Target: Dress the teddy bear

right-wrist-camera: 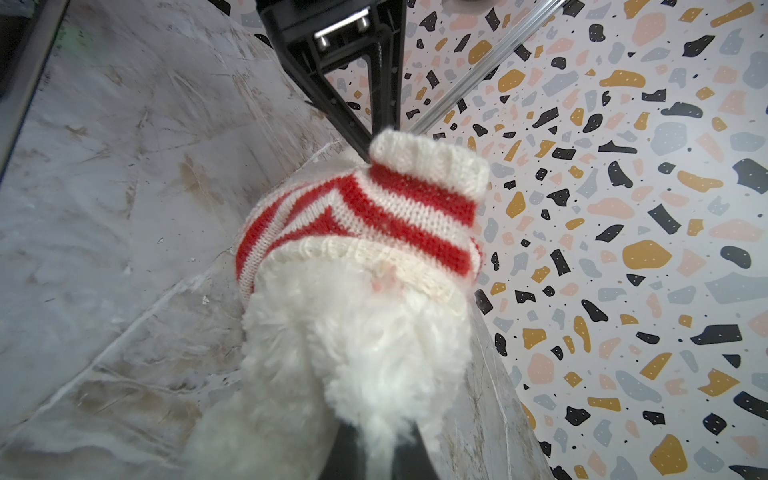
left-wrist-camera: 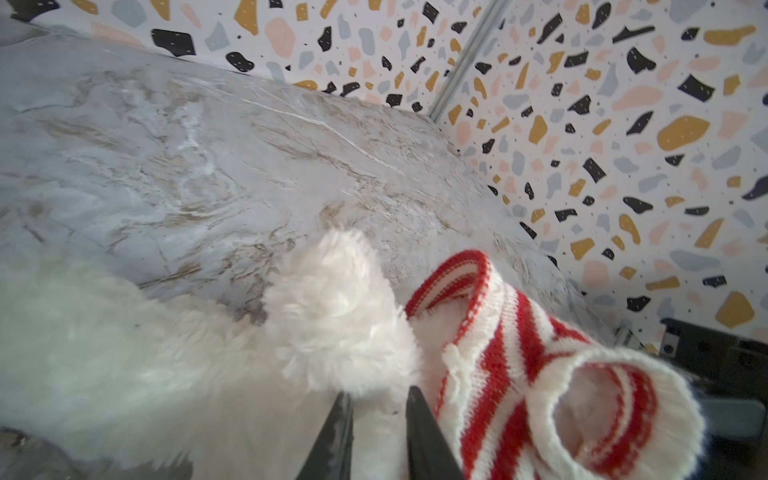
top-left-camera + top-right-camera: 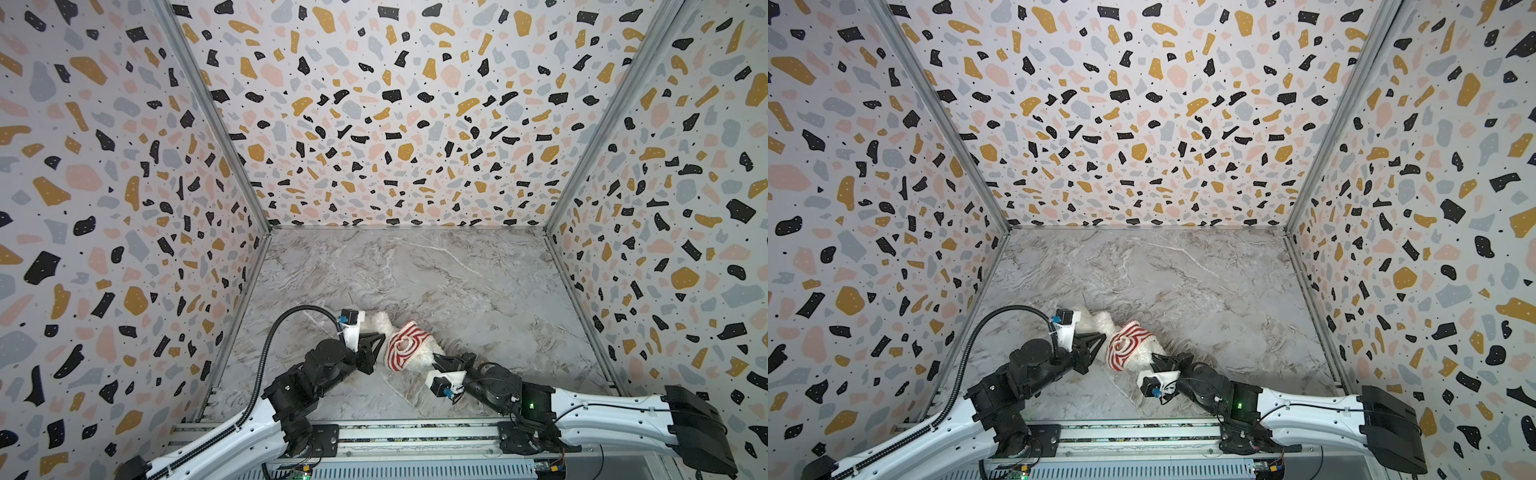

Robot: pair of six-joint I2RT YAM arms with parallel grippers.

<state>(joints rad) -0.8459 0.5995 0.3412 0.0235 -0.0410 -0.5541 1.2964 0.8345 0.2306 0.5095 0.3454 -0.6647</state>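
The left gripper's fingers stand around white fur next to the bunched sweater, so the robot should grab the sweater's edge (image 2: 452,368) and pull it along the bear toward the stubby limb.
The teddy bear (image 3: 381,322) lies on the marble table (image 3: 415,274) near the front in both top views, white and fluffy. A red-and-white striped sweater (image 3: 405,347) is bunched around its middle, with an empty sleeve opening (image 2: 598,399) showing in the left wrist view. My left gripper (image 2: 378,395) stands at the bear's far end beside a stubby limb (image 2: 332,316); its jaws are a little apart with white fur between them. My right gripper (image 1: 376,436) is shut on the fluffy limb (image 1: 357,345) that sticks out below the sweater's cream hem (image 1: 365,253).
Terrazzo-patterned walls (image 3: 124,249) close in the table on the left, back and right. A metal rail (image 3: 415,440) carrying both arm bases runs along the front edge. Bare marble stretches behind and to the right of the bear (image 3: 1100,320).
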